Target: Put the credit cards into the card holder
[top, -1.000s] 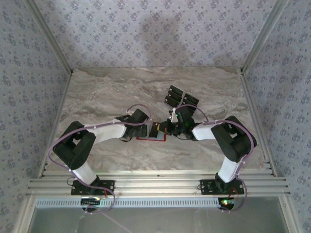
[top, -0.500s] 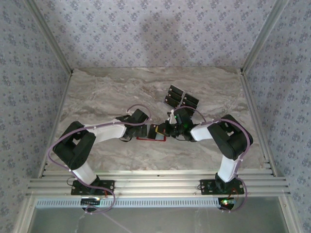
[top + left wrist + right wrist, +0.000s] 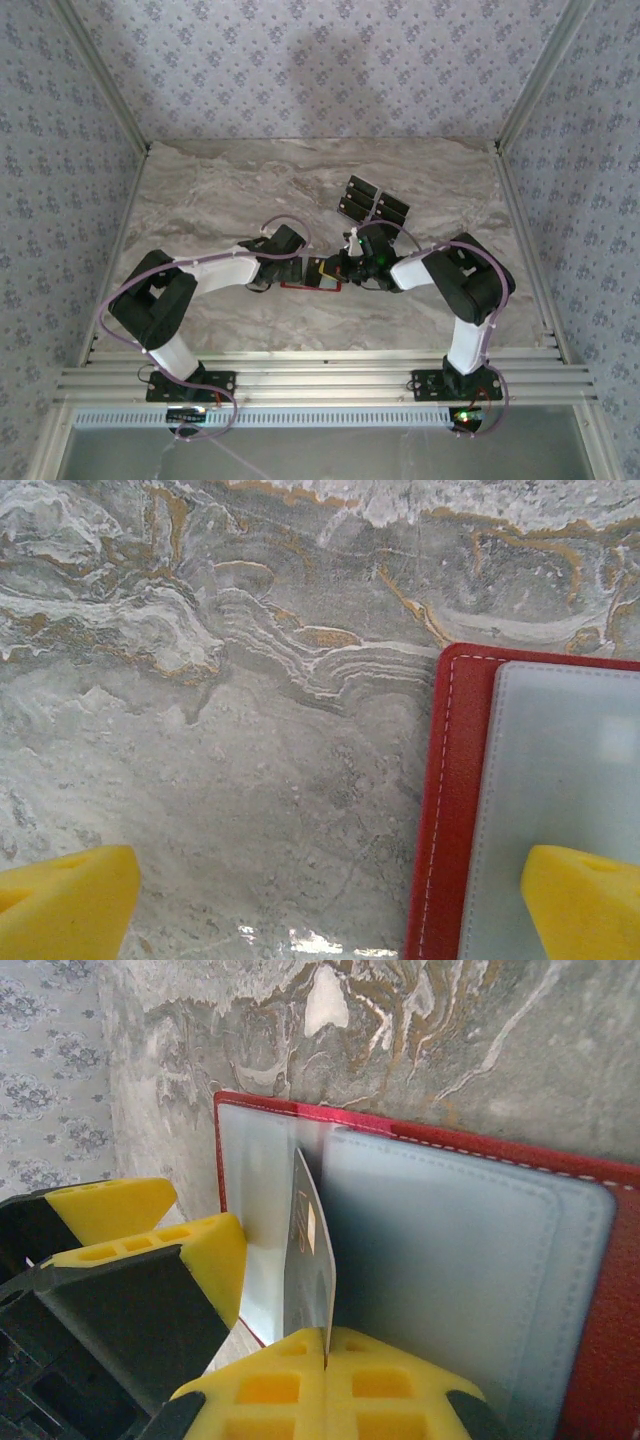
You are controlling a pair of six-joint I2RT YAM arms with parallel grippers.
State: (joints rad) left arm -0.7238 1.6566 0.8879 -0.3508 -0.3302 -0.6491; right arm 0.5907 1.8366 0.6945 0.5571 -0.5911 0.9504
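Observation:
I will release the black credit card, now on edge in the holder's slot, from my right gripper partway inside the card holder's pocket [image 3: 307,272] [image 3: 294,1235] nearest my left gripper.
The red card holder [image 3: 312,284] lies open on the marble table between both arms, its grey-blue pockets facing up [image 3: 470,1260]. My right gripper [image 3: 325,1355] is shut on a black credit card [image 3: 312,1260], held on edge with its far end in the slot between the two pockets. My left gripper [image 3: 325,905] is open: one yellow finger [image 3: 585,900] rests over the holder's pocket and the other hangs over bare marble. Several more black credit cards [image 3: 372,200] lie fanned out on the table behind the right gripper [image 3: 345,266].
The left gripper's yellow finger [image 3: 200,1250] sits close beside the held card at the holder's left edge. Patterned walls and metal frame rails [image 3: 520,200] enclose the marble tabletop [image 3: 220,190]. Open marble stretches to the left and far side.
The right arm has eased slightly left toward the holder, its elbow drawing in. The left arm and the holder stay where they were.

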